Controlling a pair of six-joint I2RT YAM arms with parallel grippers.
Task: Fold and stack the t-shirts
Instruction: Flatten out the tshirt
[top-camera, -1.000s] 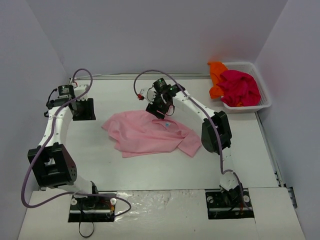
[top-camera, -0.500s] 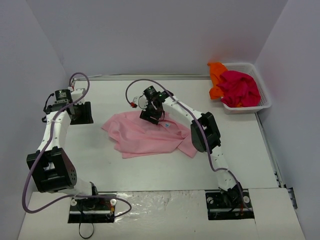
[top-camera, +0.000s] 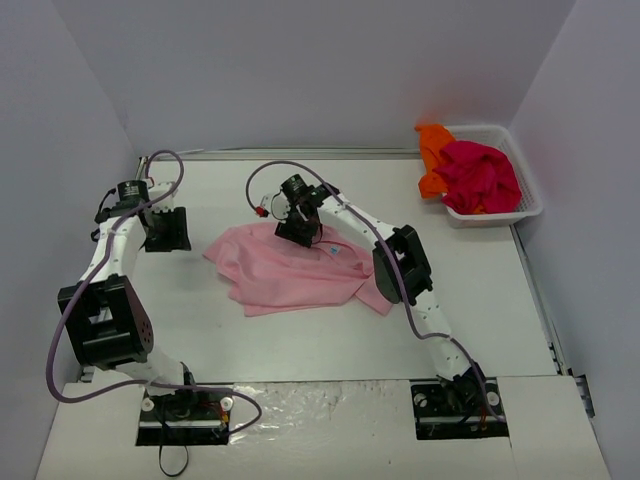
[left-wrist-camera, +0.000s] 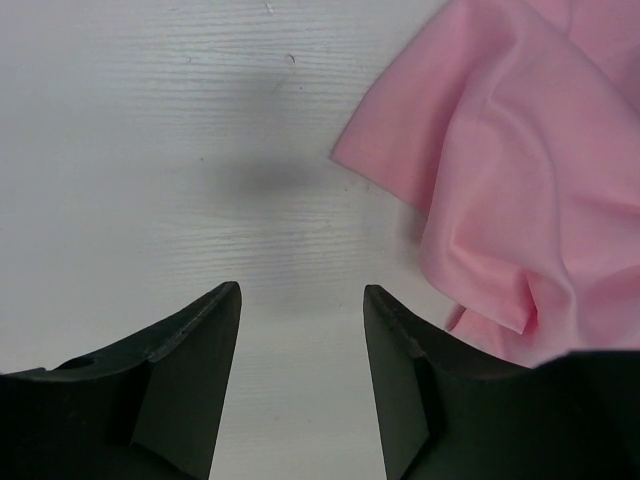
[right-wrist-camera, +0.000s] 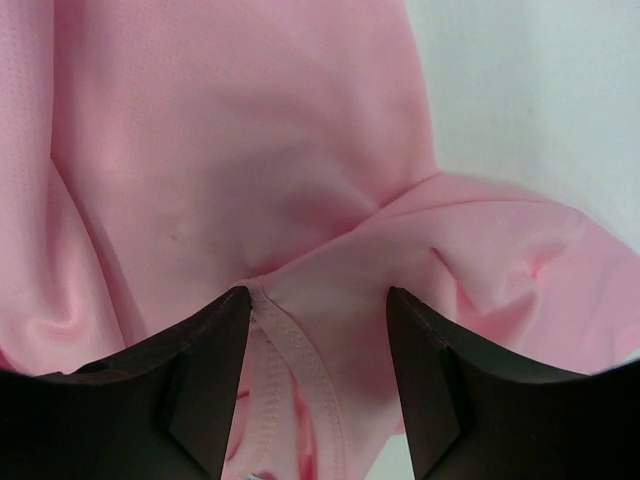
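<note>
My right gripper straddles the collar seam of the crumpled t-shirt, so it should pinch the cloth (right-wrist-camera: 352, 290) beside the collar seam, then stretch the t-shirt with my left gripper.
A light pink t-shirt (top-camera: 290, 272) lies crumpled in the middle of the table. My right gripper (top-camera: 297, 231) is low over its far edge at the neck. In the right wrist view the jaws (right-wrist-camera: 317, 292) stand open astride the stitched collar seam (right-wrist-camera: 292, 352), with pink cloth (right-wrist-camera: 240, 150) filling the view. My left gripper (top-camera: 168, 232) hovers left of the shirt. In the left wrist view it is open (left-wrist-camera: 301, 290) over bare table, with the shirt's left edge (left-wrist-camera: 520, 180) beside its right finger. A magenta-red t-shirt (top-camera: 482, 175) and an orange one (top-camera: 433, 152) lie bunched in the basket.
The white mesh basket (top-camera: 530, 205) stands at the back right corner against the wall. Grey walls close in the table on three sides. Both arm bases sit on the near edge, with purple cables looping above each arm.
The right gripper has moved left and down onto the shirt's collar. The left gripper has shifted slightly nearer and toward the shirt's left edge.
</note>
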